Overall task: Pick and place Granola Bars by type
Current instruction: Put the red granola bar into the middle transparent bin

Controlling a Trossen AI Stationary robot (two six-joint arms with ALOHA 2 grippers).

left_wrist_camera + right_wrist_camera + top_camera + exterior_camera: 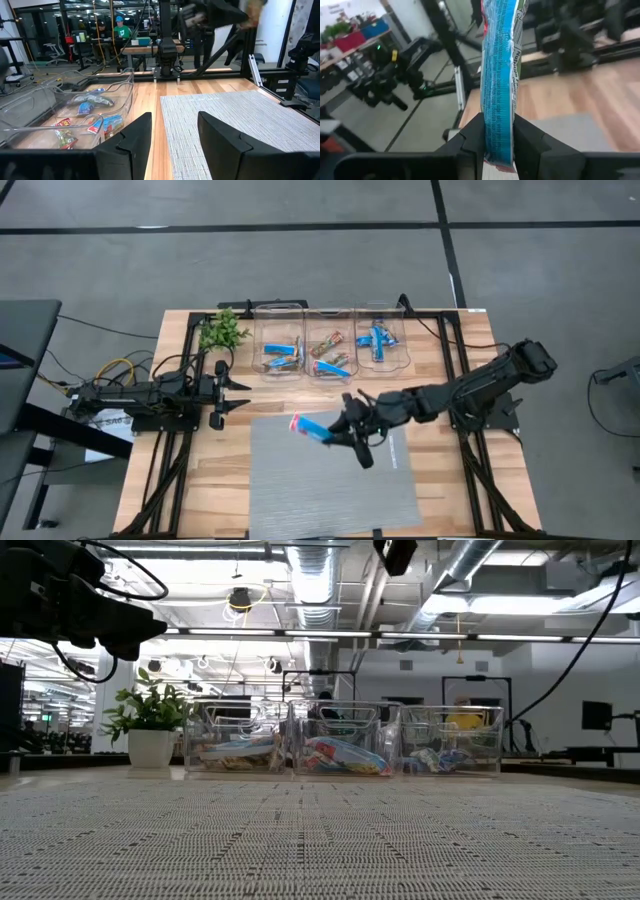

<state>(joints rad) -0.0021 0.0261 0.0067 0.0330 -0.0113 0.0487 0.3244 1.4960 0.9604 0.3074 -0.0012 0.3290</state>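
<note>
I should release the blue-and-white granola bar with my right gripper between the granola bars lying in the middle bin (pixel 334 357).
My right gripper (pixel 345 430) hangs over the grey mat (pixel 330 490) near the table's middle, shut on a blue-and-white granola bar (pixel 312 427). In the right wrist view the bar (pixel 499 70) juts out past the fingers. More granola bars lie in three clear bins at the far edge: the left bin (pixel 279 352), the middle bin (pixel 331 356) and the right bin (pixel 379 340). My left gripper (pixel 236 394) waits open at the table's left side, pointing level and holding nothing. My right gripper pinches the bar between its two fingers, on the long side edges near one end (pixel 498 142). The fingers come nearly level from the table's right and lie along the bar. The bar sticks out ahead of them toward the table's left, lifted clear of the mat.
A green plant sprig (pixel 222 332) in a white pot stands left of the bins. Black frame rails (pixel 455 370) run along the table's sides. The mat covers the near middle of the wooden table (pixel 210 470).
</note>
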